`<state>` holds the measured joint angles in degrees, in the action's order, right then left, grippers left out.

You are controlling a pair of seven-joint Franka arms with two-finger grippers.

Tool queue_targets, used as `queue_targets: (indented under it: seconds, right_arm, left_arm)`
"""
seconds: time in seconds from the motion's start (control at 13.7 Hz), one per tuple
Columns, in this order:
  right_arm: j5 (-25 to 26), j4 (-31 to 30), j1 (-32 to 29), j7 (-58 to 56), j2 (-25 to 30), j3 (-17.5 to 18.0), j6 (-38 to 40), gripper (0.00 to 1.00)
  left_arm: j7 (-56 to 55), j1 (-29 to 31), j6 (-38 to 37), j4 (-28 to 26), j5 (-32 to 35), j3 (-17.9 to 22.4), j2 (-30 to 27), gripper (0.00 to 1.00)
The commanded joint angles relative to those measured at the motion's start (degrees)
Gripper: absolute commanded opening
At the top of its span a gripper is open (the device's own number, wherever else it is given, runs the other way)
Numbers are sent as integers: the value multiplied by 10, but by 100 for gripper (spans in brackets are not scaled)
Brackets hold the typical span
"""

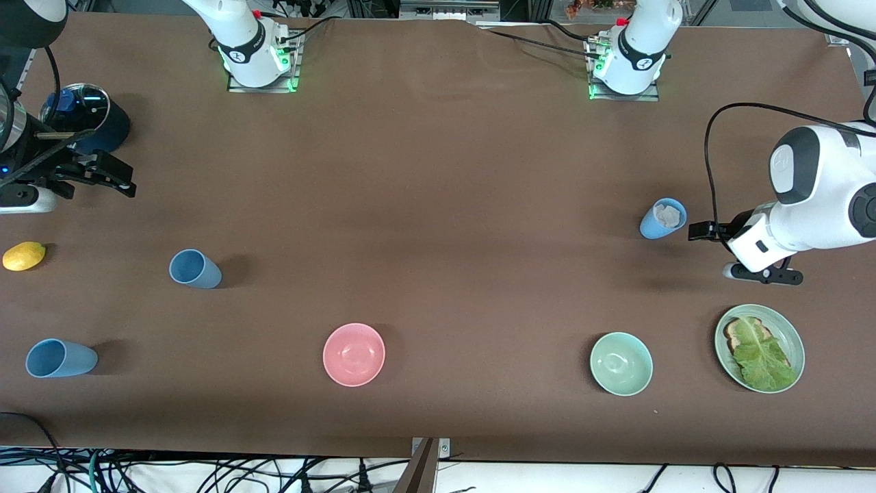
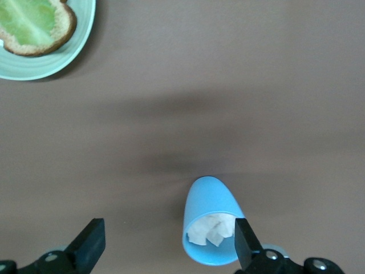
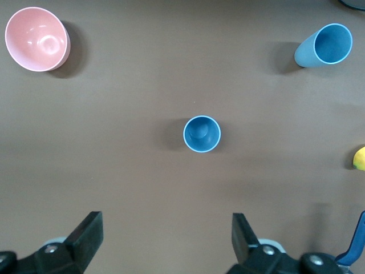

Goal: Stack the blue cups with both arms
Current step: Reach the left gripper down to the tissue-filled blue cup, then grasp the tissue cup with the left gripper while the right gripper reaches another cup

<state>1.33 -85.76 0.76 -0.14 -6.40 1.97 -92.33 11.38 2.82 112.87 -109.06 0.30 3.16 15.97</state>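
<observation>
The robot's left gripper should close on the cup's rim (image 1: 684,213) (image 2: 184,238), on the side facing the robot's left arm, at the light-blue cup with crumpled white paper.
Three light-blue cups are on the brown table. One cup (image 1: 662,218) holds crumpled white paper and stands toward the left arm's end. My left gripper (image 1: 746,255) is open just beside it. In the left wrist view the gripper (image 2: 165,245) has one finger (image 2: 245,242) at this cup's (image 2: 210,220) rim and nothing between the jaws. Two empty cups (image 1: 195,268) (image 1: 60,358) stand toward the right arm's end. My right gripper (image 1: 102,174) is open and empty, up in the air. In the right wrist view the gripper (image 3: 165,237) looks down on the upright cup (image 3: 201,134), and the other cup (image 3: 323,45) shows off to the side.
A pink bowl (image 1: 354,354) and a mint-green bowl (image 1: 621,363) sit near the front edge. A green plate (image 1: 794,335) holds toast and lettuce near the left gripper. A lemon (image 1: 24,255) and a dark-blue lidded saucepan (image 1: 85,116) sit at the right arm's end.
</observation>
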Motion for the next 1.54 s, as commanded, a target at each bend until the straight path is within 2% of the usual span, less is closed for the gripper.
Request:
queue_targets:
  seconds: [0.0,0.15,0.58,0.95,1.46]
  right_arm:
    - [-5,5,-1,-6,5,1,2,100]
    - [-5,5,-1,-6,4,1,3,100]
    - [-5,5,-1,2,5,2,7,100]
    - [-5,3,3,0,-1,2,7,100]
    - [3,2,9,-20,-9,1,22,100]
  left_arm:
    - [22,-44,51,-95,-3,44,-72,100]
    - [22,-75,80,-142,-3,71,-103,100]
    - [22,-71,175,-216,-3,74,-112,100]
    - [22,-73,235,-255,-3,74,-112,100]
    - [22,-77,269,-281,-3,74,-116,100]
